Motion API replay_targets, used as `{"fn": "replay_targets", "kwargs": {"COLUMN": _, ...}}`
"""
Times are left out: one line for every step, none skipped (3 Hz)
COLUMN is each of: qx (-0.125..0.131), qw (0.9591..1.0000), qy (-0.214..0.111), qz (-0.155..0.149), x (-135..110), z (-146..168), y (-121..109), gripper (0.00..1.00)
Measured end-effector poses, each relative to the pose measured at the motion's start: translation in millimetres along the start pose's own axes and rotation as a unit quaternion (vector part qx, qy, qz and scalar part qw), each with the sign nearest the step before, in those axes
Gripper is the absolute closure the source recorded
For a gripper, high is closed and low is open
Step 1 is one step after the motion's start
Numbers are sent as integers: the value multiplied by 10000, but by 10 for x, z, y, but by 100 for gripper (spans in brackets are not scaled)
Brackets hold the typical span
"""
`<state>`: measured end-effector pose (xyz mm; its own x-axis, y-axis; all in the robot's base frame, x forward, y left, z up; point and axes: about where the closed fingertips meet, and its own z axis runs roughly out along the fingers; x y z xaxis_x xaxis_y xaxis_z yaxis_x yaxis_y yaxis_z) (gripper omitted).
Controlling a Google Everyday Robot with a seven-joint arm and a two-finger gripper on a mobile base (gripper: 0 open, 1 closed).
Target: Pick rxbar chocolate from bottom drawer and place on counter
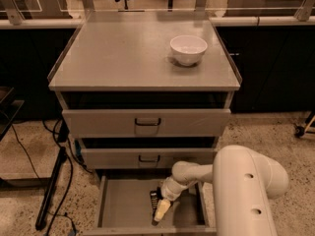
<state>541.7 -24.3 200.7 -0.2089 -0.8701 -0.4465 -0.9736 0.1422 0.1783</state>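
Note:
The robot's gripper should next move back to the far end (154,193) of the rxbar chocolate in the bottom drawer and close there.
The bottom drawer (123,205) is pulled out at the foot of the cabinet. The rxbar chocolate (153,198), a small black wrapper, lies on the drawer's floor right of its middle. My gripper (160,213) reaches down into the drawer from the right. Its cream tip sits just in front of the bar's near end and partly over it. Whether it touches the bar is unclear. The counter (123,53) is the broad grey top of the cabinet.
A white bowl (188,49) stands on the counter at the back right. The two upper drawers (147,123) are partly pulled out above the bottom one. My arm's large white housing (246,191) fills the lower right. Cables and a dark stand (51,191) lie on the floor at left.

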Motion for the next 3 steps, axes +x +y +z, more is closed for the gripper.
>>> {"fn": "replay_targets", "kwargs": {"qx": 38, "qw": 9997, "qy": 106, "qz": -231, "x": -159, "z": 306, "y": -109, "gripper": 0}}
{"fn": "replay_targets", "kwargs": {"qx": 34, "qw": 9997, "qy": 108, "qz": -233, "x": -156, "z": 311, "y": -108, "gripper": 0}}
{"fn": "replay_targets", "kwargs": {"qx": 33, "qw": 9994, "qy": 191, "qz": -274, "x": -82, "z": 426, "y": -160, "gripper": 0}}
